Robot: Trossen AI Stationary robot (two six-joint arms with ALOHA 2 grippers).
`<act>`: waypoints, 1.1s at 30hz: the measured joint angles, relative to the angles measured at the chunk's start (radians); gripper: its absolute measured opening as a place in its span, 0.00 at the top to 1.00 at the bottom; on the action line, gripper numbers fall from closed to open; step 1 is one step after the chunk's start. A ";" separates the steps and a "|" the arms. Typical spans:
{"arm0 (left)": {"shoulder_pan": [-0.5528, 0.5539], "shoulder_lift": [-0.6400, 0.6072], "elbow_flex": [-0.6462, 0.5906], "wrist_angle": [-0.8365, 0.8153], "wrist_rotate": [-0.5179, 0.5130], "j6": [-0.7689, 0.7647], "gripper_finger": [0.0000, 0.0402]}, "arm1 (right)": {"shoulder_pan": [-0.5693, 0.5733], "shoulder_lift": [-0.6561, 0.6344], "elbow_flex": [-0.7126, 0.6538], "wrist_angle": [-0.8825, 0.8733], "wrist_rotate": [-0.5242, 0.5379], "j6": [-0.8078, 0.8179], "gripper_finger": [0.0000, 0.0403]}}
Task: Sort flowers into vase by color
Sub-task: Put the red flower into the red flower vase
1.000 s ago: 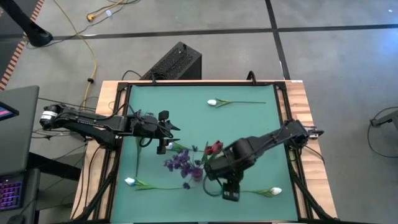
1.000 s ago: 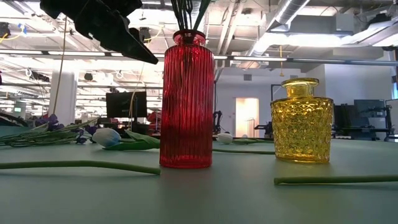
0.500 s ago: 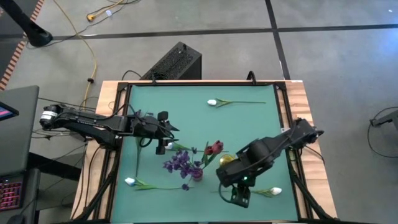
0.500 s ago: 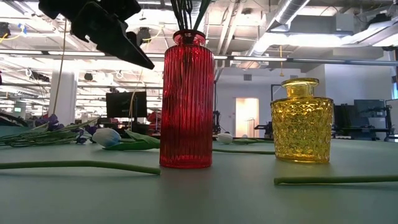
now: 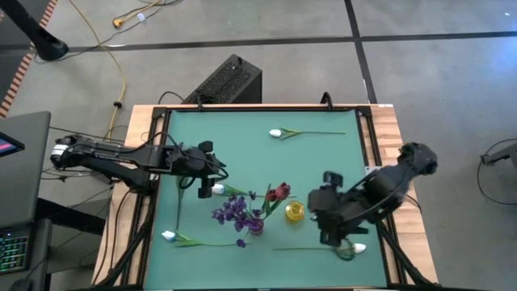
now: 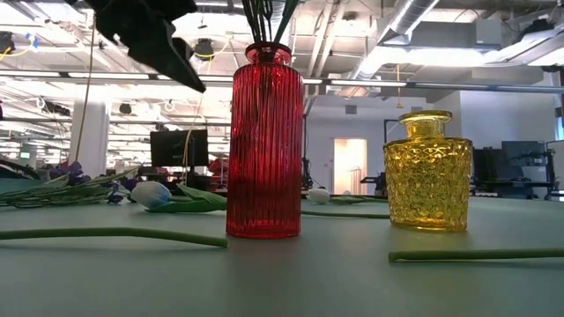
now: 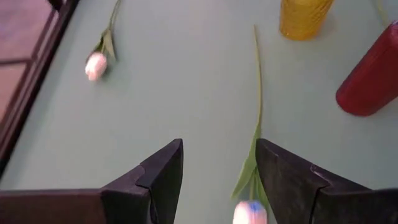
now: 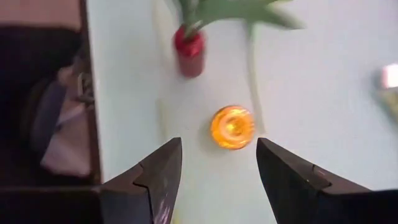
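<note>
The green stem of the flower (image 5: 179,200) lies partly covered under my left gripper's own arm. My left gripper moves to it next and closes there.
A red vase (image 5: 257,226) (image 6: 264,141) holds purple blooms (image 5: 234,212) and a maroon tulip (image 5: 279,192). Beside it stands a yellow vase (image 5: 296,211) (image 8: 232,127) with nothing visible in it. White flowers lie flat on the mat: one far (image 5: 276,133), one near left (image 5: 168,236), one near right (image 5: 358,249), and one (image 5: 218,189) (image 7: 249,211) just below my left gripper (image 5: 208,170) (image 7: 219,152). That gripper is open above this flower's bud. My right gripper (image 5: 323,208) (image 8: 219,149) is open, high up to the right of the yellow vase, pointing down at it.
The green mat (image 5: 242,153) has a black frame (image 5: 388,129) around it. Two long stems (image 6: 106,234) (image 6: 476,254) lie across the near part of the mat. Bare mat lies between the far flower and the vases.
My right gripper has risen and swung toward the table's right edge, away from above the vases, turning as it went; the yellow vase now shows uncovered from above. My left gripper has tipped down a little over the white flower. No flower has moved.
</note>
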 joint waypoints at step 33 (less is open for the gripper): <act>0.000 0.001 0.000 -0.198 0.016 -0.149 0.53 | -0.116 -0.012 -0.125 0.256 0.639 -0.196 0.42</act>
